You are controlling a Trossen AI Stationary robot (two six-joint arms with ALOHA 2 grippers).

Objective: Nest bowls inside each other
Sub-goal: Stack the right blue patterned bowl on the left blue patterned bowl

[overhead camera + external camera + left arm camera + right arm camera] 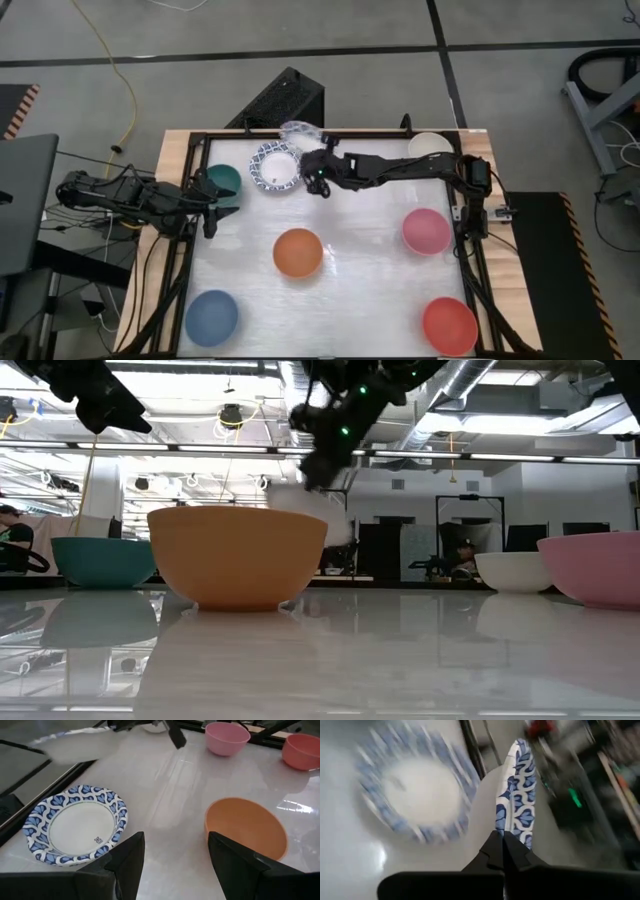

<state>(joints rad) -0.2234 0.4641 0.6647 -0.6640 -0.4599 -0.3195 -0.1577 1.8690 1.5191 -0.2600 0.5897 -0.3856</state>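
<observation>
My right gripper will release the lifted patterned bowl inside the other patterned bowl (277,166) (420,791) that stands near the green bowl. The lifted bowl is above the far middle now.
A white bowl with a blue patterned rim (516,795) is off the table, and my right gripper (309,150) is shut on it above the far middle. A second patterned bowl (275,165) sits on its base just left of it. Green (222,180), orange (297,252), blue (211,317), pink (427,231), red (449,325) and cream (430,145) bowls stand apart on the table. My left gripper (175,865) waits open, in the air by the green bowl at the table's left side, and touches nothing. My right gripper pinches the patterned rim (514,827) of the lifted bowl between its two shut fingers. The fingers slant down toward the table's far left. The bowl is clear of the table and tipped on edge; in the low view it shows as a white blur (322,512) below the fingers.
A black frame (470,255) runs around the white table top. A dark box (285,98) stands behind the far edge. Open table surface lies between the orange, pink and red bowls.
</observation>
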